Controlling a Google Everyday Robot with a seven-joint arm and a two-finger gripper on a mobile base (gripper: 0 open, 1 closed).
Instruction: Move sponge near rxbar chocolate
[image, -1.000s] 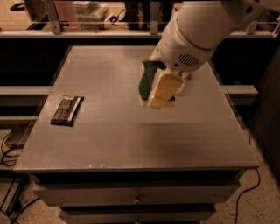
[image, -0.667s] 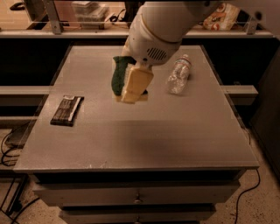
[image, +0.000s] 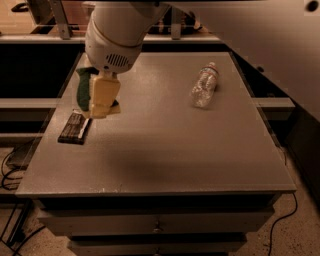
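The robot's gripper needs to release the sponge on the grey table (image: 100, 120) beside the rxbar chocolate, on its bottle-facing side.
The sponge (image: 83, 90), dark green with a pale yellow base, is held on edge in my gripper (image: 99, 100) above the left part of the table. Only its green side and a yellow corner show; a pale yellow gripper pad (image: 104, 96) covers the rest. The gripper is shut on the sponge. The rxbar chocolate (image: 75, 128), a flat dark bar with a white end strip, lies on the table near the left edge, just below and left of the held sponge. The gripper's white wrist housing (image: 115, 35) hangs over the back left of the table.
A clear plastic bottle (image: 204, 86) lies on its side at the back right of the grey table (image: 165, 150). Drawers sit under the table's front edge. Shelving and dark gaps flank both sides. Cables lie on the floor at left.
The gripper has carried the sponge leftward across the table, from over the right-centre to just above the chocolate bar. The bottle, hidden before by the arm, now shows.
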